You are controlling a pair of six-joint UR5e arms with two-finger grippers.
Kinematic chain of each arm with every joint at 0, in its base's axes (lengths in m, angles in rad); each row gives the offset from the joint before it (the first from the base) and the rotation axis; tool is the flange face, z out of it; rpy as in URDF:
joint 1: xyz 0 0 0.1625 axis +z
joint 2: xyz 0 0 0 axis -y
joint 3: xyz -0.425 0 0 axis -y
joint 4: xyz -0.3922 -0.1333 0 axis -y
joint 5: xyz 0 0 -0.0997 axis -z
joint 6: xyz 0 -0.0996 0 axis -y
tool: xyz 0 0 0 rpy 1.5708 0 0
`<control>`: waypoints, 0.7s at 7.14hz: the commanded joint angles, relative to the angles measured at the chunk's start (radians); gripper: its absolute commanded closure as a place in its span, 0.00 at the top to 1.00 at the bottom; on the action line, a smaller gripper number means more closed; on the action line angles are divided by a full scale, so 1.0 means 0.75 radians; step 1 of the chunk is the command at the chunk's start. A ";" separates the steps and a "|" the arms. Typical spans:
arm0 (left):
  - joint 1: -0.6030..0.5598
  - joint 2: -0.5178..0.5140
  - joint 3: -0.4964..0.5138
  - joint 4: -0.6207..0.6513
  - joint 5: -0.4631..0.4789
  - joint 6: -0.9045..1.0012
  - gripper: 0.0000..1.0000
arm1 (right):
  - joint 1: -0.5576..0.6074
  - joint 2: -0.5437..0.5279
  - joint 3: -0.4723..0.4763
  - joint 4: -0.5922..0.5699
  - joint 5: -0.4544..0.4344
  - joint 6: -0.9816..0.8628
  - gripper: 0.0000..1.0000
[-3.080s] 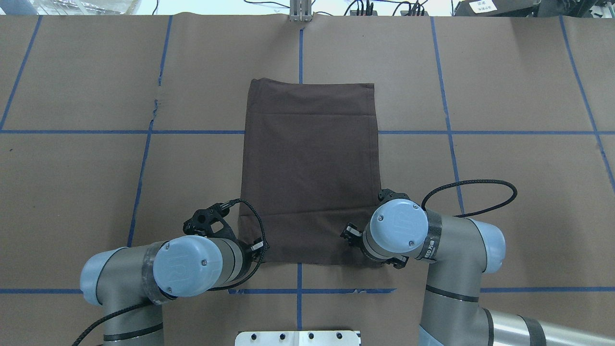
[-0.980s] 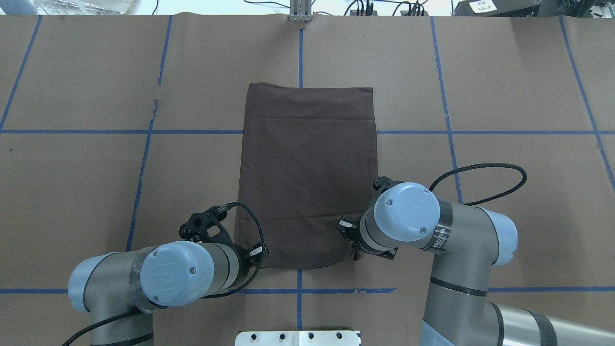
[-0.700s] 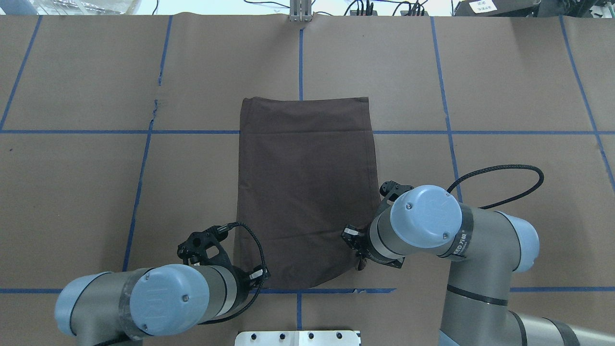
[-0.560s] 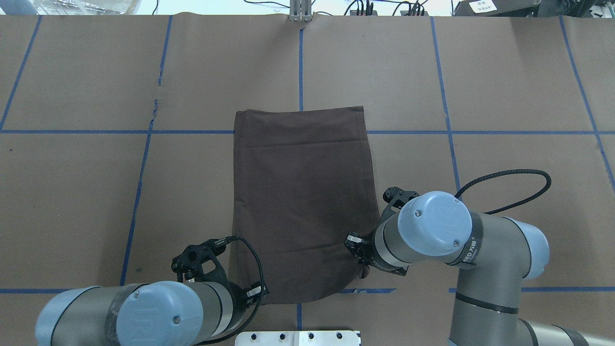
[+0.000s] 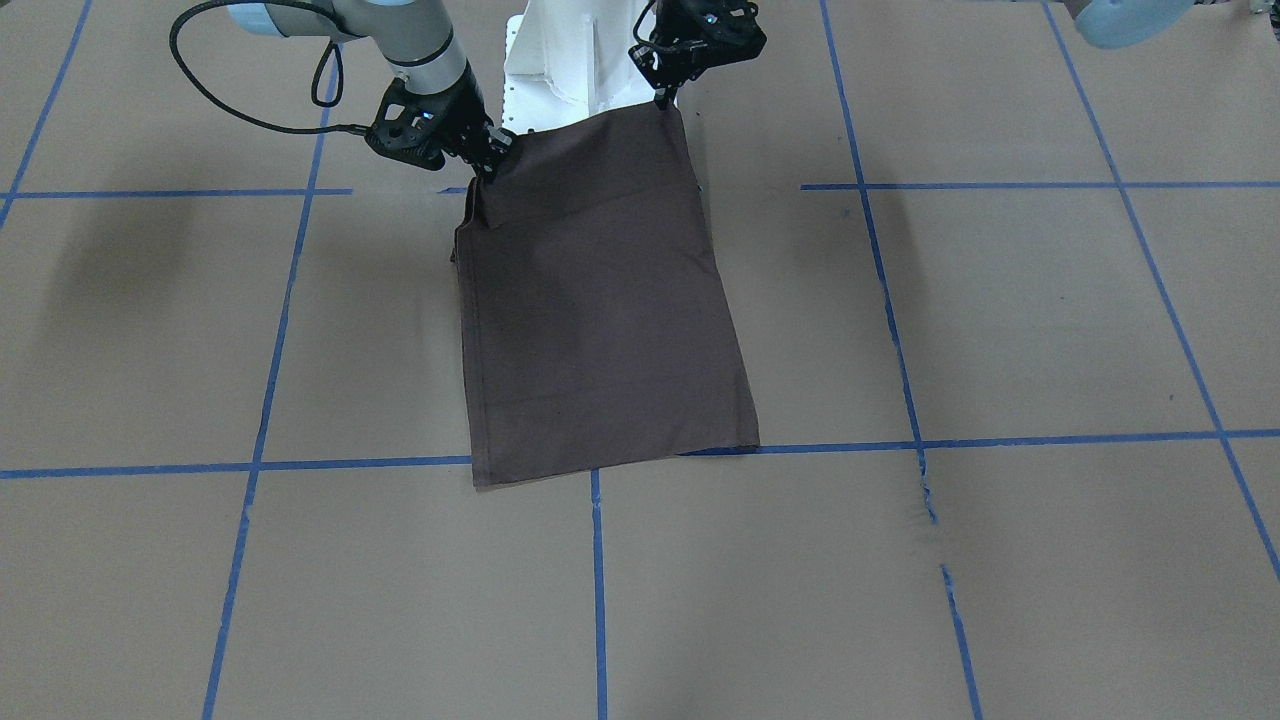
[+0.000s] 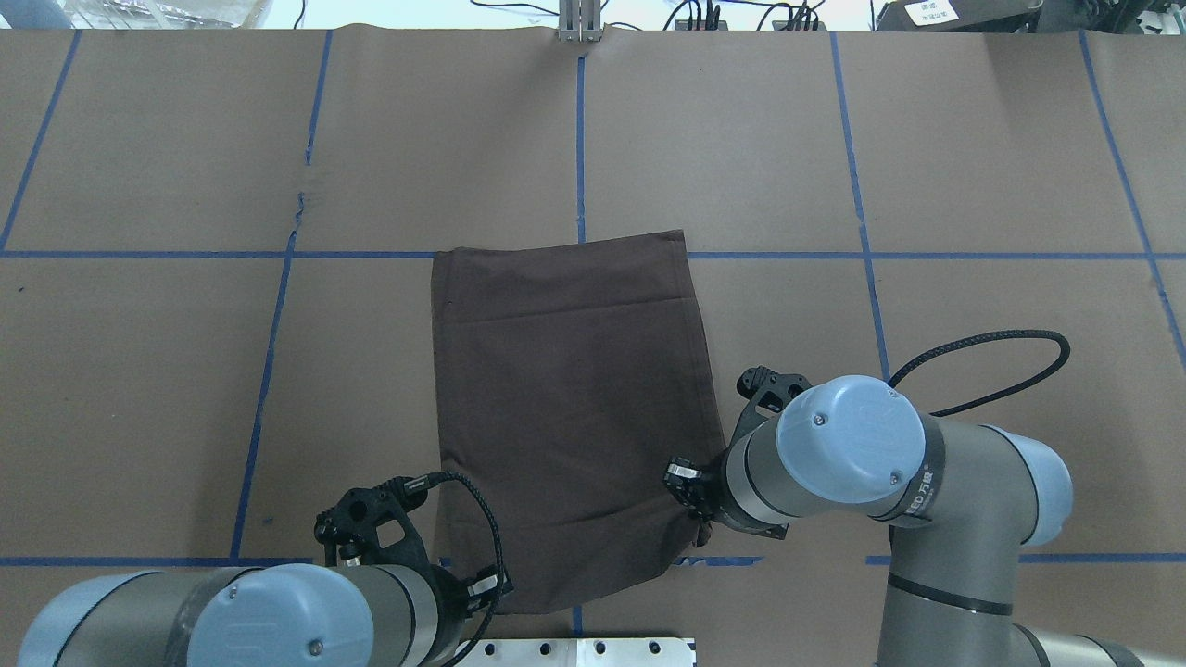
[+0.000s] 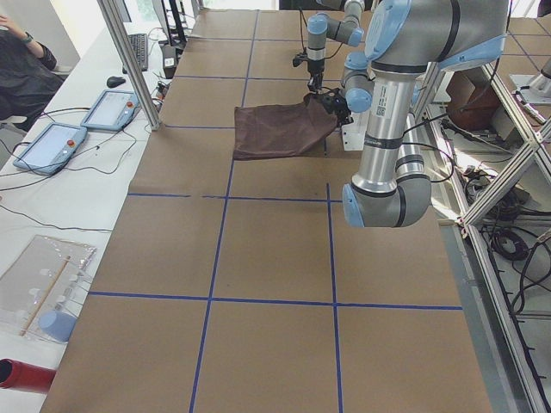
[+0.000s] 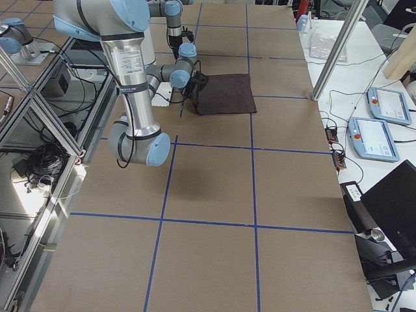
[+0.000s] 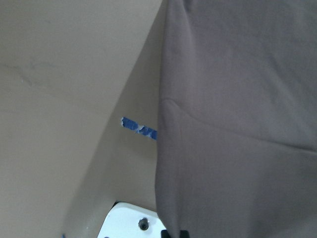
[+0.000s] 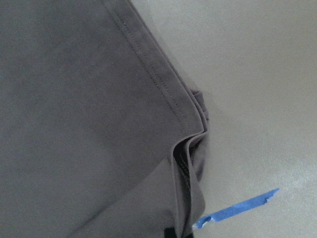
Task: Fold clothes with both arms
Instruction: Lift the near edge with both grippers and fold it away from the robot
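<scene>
I need to release the dark brown T-shirt's lifted corner with my left gripper just inside its far corner [image 5: 747,419] by the blue tape.
The dark brown T-shirt [image 6: 570,417] is folded into a long rectangle, and its far part lies flat on the brown table [image 6: 973,185]. My left gripper [image 6: 489,593] is shut on its near left corner. My right gripper [image 6: 701,530] is shut on its near right corner. In the front-facing view the near edge hangs lifted between the left gripper [image 5: 663,100] and the right gripper [image 5: 492,165], while the T-shirt [image 5: 600,320] slopes down to the table. Both wrist views show hanging fabric [image 9: 237,124] [image 10: 89,124]. The collar, logo and labels are hidden.
The white pedestal base [image 6: 574,651] stands right below the lifted near edge of the shirt. Blue tape lines [image 6: 862,185] grid the table. Tablets [image 7: 52,146] lie on a side bench, beside a seated person [image 7: 21,60].
Both arms have drawn back toward the robot base, dragging the shirt with them. Its far edge has slid nearer, to the blue cross line, and the shirt has turned slightly.
</scene>
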 commanded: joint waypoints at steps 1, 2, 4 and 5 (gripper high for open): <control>-0.185 -0.039 0.019 0.003 -0.010 0.145 0.00 | 0.127 0.075 -0.052 0.005 0.007 -0.092 0.00; -0.271 -0.064 0.068 -0.005 -0.039 0.221 0.00 | 0.194 0.124 -0.101 0.001 0.009 -0.143 0.00; -0.435 -0.119 0.158 -0.013 -0.121 0.335 0.00 | 0.360 0.265 -0.297 0.003 0.149 -0.188 0.00; -0.478 -0.119 0.183 -0.038 -0.123 0.350 0.00 | 0.426 0.308 -0.383 0.005 0.205 -0.225 0.00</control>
